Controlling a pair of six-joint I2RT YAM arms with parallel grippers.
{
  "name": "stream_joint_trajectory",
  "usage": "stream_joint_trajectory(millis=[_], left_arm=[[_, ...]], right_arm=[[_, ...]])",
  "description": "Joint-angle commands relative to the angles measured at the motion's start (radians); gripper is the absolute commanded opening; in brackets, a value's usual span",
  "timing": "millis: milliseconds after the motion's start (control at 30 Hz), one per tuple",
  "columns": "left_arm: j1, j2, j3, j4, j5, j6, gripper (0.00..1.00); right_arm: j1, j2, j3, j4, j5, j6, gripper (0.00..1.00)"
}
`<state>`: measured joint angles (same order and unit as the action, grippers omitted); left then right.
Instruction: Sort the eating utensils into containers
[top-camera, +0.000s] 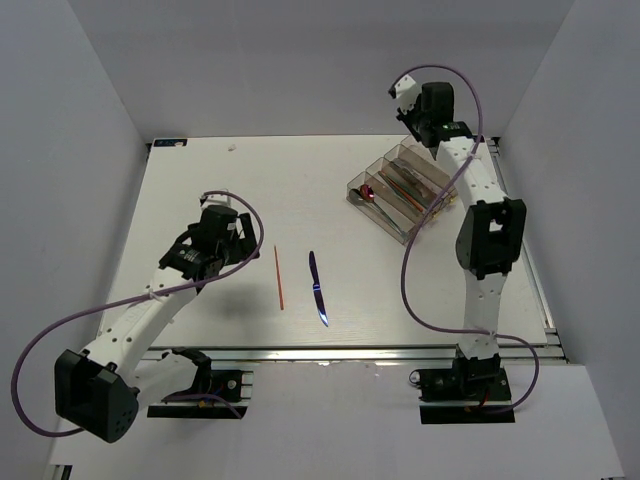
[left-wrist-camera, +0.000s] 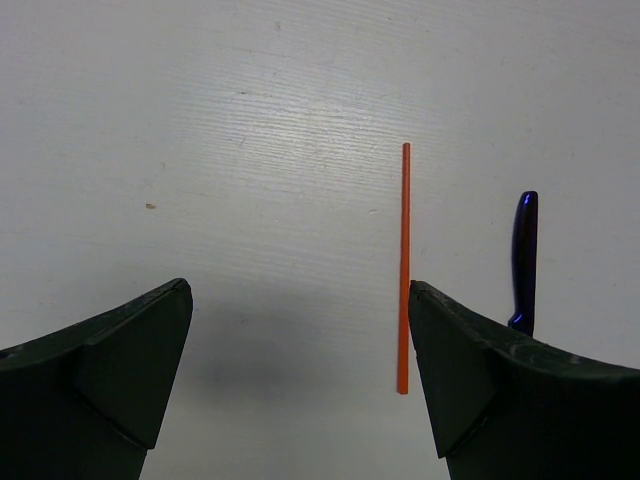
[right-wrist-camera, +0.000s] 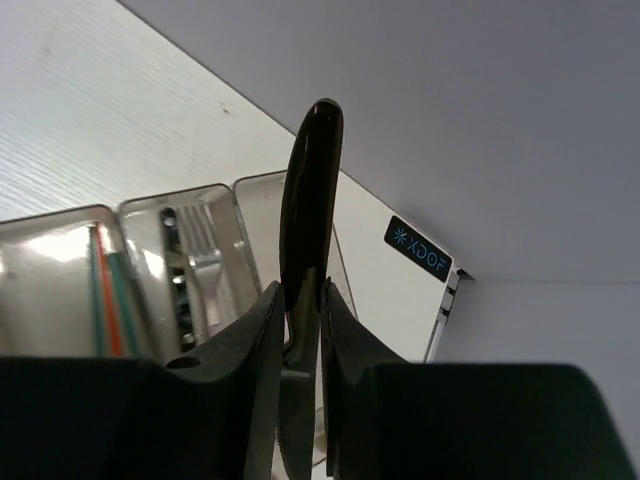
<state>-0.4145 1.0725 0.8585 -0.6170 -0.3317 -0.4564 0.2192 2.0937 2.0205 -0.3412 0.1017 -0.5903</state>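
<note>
Next, my right gripper releases the dark knife in the tray's outer compartment (top-camera: 427, 168) (right-wrist-camera: 281, 292) next to the silver fork.
An orange chopstick (top-camera: 279, 277) and a blue knife (top-camera: 317, 288) lie side by side on the white table, near the front middle. My left gripper (top-camera: 238, 240) is open and empty just left of them. In the left wrist view the chopstick (left-wrist-camera: 404, 260) runs along the inner edge of the right finger of that gripper (left-wrist-camera: 298, 290), and the knife (left-wrist-camera: 525, 255) lies beyond it. The clear divided tray (top-camera: 400, 190) stands at the back right and holds several utensils. My right gripper (right-wrist-camera: 300, 290) hovers above it, shut on a dark glossy knife (right-wrist-camera: 312, 170).
In the right wrist view the tray (right-wrist-camera: 120, 207) shows a silver fork (right-wrist-camera: 205, 240) and orange and green chopsticks (right-wrist-camera: 110, 290) in separate compartments. The table's far right corner and the grey walls are close behind the right arm.
</note>
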Motion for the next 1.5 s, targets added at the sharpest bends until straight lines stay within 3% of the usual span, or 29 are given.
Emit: stream_joint_trajectory(millis=[0, 333, 867, 900, 933, 1000, 1033, 1133, 1233, 1367, 1433, 1467], left_arm=[[-0.001, 0.0, -0.009, 0.026, 0.049, 0.015, 0.98], [-0.001, 0.03, -0.012, 0.031, 0.083, 0.022, 0.98], [-0.001, 0.06, -0.006, 0.023, 0.072, 0.022, 0.98], [-0.001, 0.058, -0.006, 0.023, 0.071, 0.022, 0.98], [-0.001, 0.057, -0.007, 0.023, 0.071, 0.022, 0.98], [-0.001, 0.053, -0.006, 0.025, 0.069, 0.022, 0.98], [-0.001, 0.053, -0.007, 0.025, 0.069, 0.022, 0.98], [-0.001, 0.052, -0.007, 0.023, 0.066, 0.022, 0.98], [-0.001, 0.046, -0.007, 0.023, 0.062, 0.022, 0.98], [-0.001, 0.032, -0.007, 0.02, 0.045, 0.018, 0.98], [-0.001, 0.024, -0.006, 0.019, 0.033, 0.015, 0.98], [-0.001, 0.021, -0.004, 0.013, 0.01, 0.012, 0.98]], right_arm=[[-0.044, 0.13, 0.153, 0.082, -0.028, -0.178, 0.0], [-0.129, 0.167, 0.04, 0.248, -0.154, -0.22, 0.0], [-0.15, 0.233, 0.061, 0.268, -0.212, -0.148, 0.0], [-0.15, 0.233, 0.052, 0.274, -0.206, -0.143, 0.02], [-0.149, 0.232, 0.044, 0.277, -0.201, -0.14, 0.14], [-0.149, 0.221, 0.029, 0.289, -0.178, -0.14, 0.22], [-0.149, 0.218, 0.026, 0.286, -0.174, -0.137, 0.35], [-0.147, 0.197, 0.012, 0.295, -0.168, -0.115, 0.5], [-0.141, 0.189, 0.015, 0.286, -0.162, -0.094, 0.63], [-0.118, 0.155, 0.017, 0.271, -0.143, -0.047, 0.7], [-0.101, 0.099, 0.014, 0.252, -0.148, 0.078, 0.89], [-0.072, 0.074, 0.006, 0.213, -0.161, 0.125, 0.89]])
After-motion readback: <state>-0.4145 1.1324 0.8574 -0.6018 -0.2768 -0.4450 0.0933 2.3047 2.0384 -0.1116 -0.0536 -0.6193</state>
